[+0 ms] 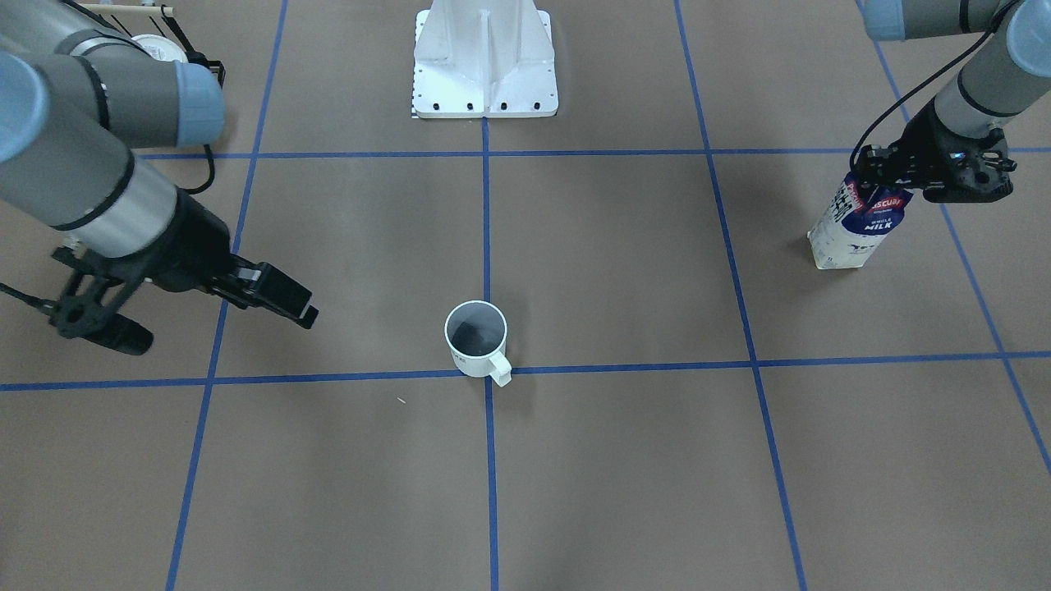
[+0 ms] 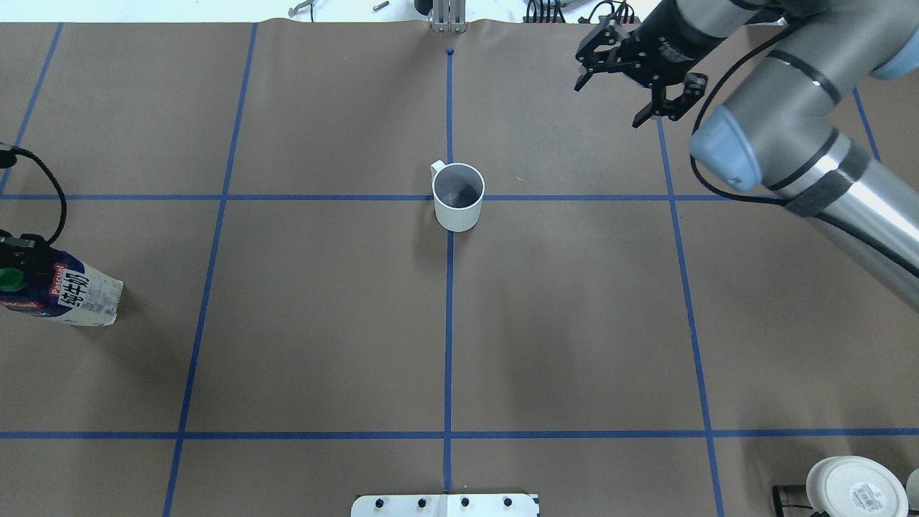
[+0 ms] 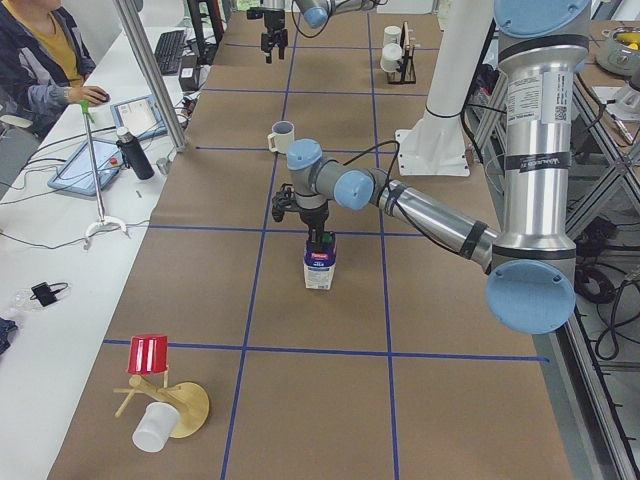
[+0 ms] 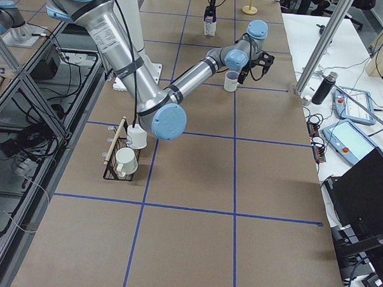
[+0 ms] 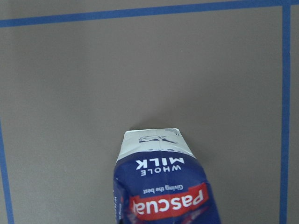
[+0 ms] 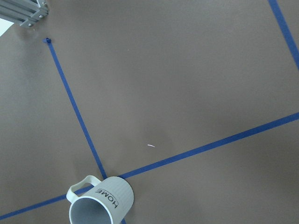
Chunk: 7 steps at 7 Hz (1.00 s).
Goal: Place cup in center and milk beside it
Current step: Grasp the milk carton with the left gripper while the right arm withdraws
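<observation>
I need to let go of the milk with my left gripper against the cup's handle side point(image 1: 524, 351), at the edge of the blue tape line.
The cup point(image 1: 476, 336), a small white mug with a dark grey inside, stands upright on the crossing of the blue tape lines at the table's middle. It also shows in the overhead view point(image 2: 458, 197) and in the right wrist view point(image 6: 103, 205). The milk point(image 1: 858, 230), a navy and white carton, stands far out on my left side point(image 2: 79, 298). My left gripper point(image 1: 883, 174) is shut on the carton's top. The left wrist view shows only the carton point(image 5: 163, 191). My right gripper point(image 2: 612, 95) is open and empty, hanging above the table beyond and to the right of the cup.
The robot's white base plate point(image 1: 484, 74) stands at the near middle edge. A rack with white mugs point(image 2: 854, 488) stands at my near right corner. A red cup on a wooden stand point(image 3: 150, 355) sits at the far left end.
</observation>
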Available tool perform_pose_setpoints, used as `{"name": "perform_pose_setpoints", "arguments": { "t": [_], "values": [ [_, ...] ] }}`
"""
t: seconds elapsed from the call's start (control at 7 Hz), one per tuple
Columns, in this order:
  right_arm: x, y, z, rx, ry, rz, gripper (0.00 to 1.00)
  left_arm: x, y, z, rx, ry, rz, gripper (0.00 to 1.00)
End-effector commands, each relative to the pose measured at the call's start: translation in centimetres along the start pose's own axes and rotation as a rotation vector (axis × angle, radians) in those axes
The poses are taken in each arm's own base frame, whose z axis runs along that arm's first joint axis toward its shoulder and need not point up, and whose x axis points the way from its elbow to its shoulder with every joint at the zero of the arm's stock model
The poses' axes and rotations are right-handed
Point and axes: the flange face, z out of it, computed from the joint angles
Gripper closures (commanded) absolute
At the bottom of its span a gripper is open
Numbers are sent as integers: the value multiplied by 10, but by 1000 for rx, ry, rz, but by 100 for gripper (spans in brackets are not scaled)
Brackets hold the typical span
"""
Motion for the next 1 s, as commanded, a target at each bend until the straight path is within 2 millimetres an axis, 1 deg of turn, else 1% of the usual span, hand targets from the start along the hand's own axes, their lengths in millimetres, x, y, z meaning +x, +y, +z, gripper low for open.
{"name": "perform_pose_setpoints", "arguments": {
  "t": [0.0,0.14,0.29,0.43,0.57,0.71,0.86],
  "values": [
    [33,-14,-29,-2,-19,15,0,71,-45,-50,-6,-7,-16,100],
    [50,-8,-37,3,-23,16,0,142,-85,-97,-23,-22,-28,100],
    [67,-4,-51,11,-32,8,0,187,-110,-123,-17,-9,-29,100],
    [96,-4,-60,-3,-34,-20,0,235,-134,-122,-10,10,-29,100],
    [153,-6,-73,8,-19,-37,0,291,-167,-119,2,36,-21,100],
    [206,-7,-80,25,12,-87,0,354,-189,-107,-7,55,-8,100],
    [238,-10,-84,35,32,-130,0,403,-210,-101,-13,66,-15,100]
  ]
}}
